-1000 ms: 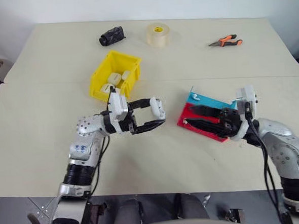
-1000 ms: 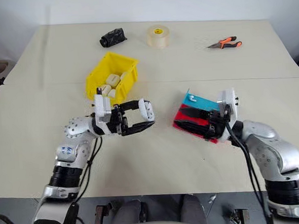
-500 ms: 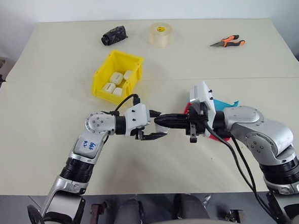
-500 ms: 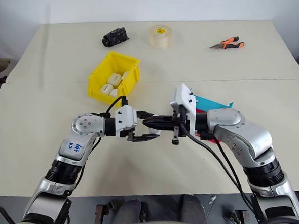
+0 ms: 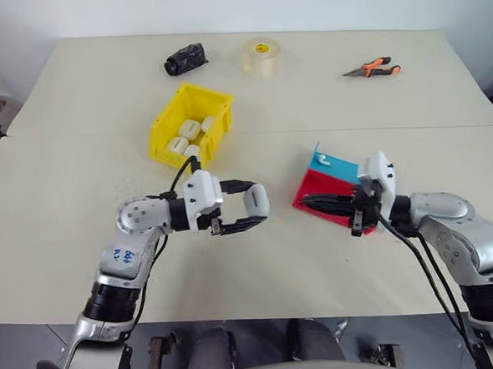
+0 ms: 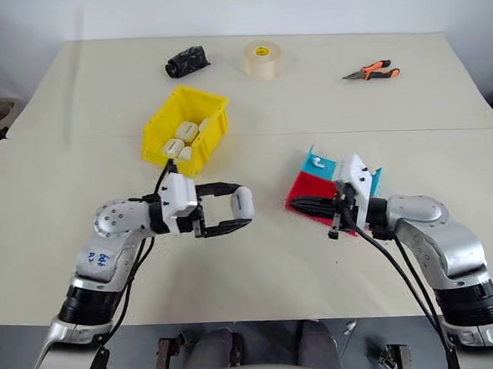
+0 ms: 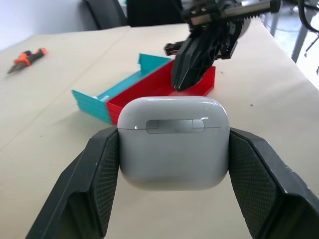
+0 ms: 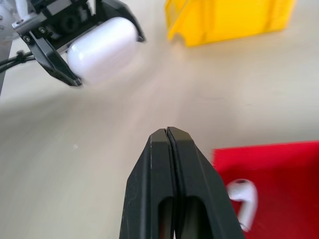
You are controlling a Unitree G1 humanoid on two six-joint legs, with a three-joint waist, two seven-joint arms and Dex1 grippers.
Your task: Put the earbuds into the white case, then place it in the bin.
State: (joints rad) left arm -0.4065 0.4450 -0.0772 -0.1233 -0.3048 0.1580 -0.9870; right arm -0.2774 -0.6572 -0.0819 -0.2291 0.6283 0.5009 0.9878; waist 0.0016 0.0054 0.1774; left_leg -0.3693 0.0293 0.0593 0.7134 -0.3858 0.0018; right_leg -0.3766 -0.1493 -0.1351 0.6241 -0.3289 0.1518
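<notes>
My left gripper has the closed white case. It will let go of it in the yellow bin (image 5: 200, 140), between the cases along the bin's tray-facing side.
My left gripper (image 5: 250, 211) is shut on a closed white case (image 5: 258, 200), held above the table's middle; the case (image 7: 173, 142) has its hinge side facing the wrist camera. To its right my right gripper (image 5: 306, 201) is shut with nothing between its fingers, its tips over the red half of a red-and-blue tray (image 5: 336, 167). One earbud (image 8: 243, 196) lies on the red part just beside those tips, and another earbud (image 5: 322, 157) rests on the blue part. The yellow bin (image 5: 164, 144) stands behind my left gripper.
Several white cases (image 5: 190, 129) lie inside the bin. At the far side of the table are a black bundle (image 5: 183, 59), a roll of tape (image 5: 261, 56) and orange-handled pliers (image 5: 372, 68). A seam crosses the table behind the bin.
My right gripper closed, reached over to the case in my left gripper, then drew back to the tray, still shut. My left gripper swung toward it and back.
</notes>
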